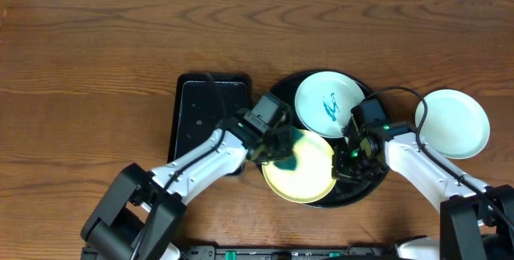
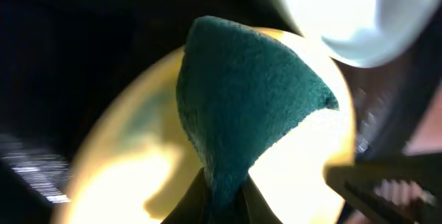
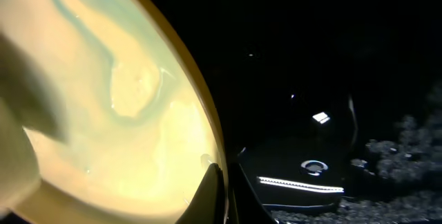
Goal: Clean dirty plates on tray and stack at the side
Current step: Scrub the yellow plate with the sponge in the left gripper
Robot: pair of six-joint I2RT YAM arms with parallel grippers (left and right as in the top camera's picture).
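Note:
The robot's left gripper will release the green sponge in the front half of the rectangular black tray [image 1: 214,142].
The round black tray [image 1: 365,181] holds a pale yellow plate [image 1: 309,181] at the front and a white plate [image 1: 328,103] with a teal scribble behind it. A second white plate [image 1: 452,122] lies on the table to the tray's right. My left gripper [image 1: 277,149] is shut on a green cloth [image 1: 291,154], which presses on the yellow plate [image 2: 131,175]; the cloth [image 2: 248,106] covers the middle of the left wrist view. My right gripper [image 1: 344,162] is shut on the yellow plate's right rim [image 3: 207,124]. Pale teal smears [image 3: 90,30] show on that plate.
A rectangular black tray [image 1: 210,107] lies left of the round tray, partly under my left arm. Bare wooden table [image 1: 96,67] spreads to the left and back. The glossy tray floor [image 3: 311,113] lies beside my right gripper [image 3: 224,172].

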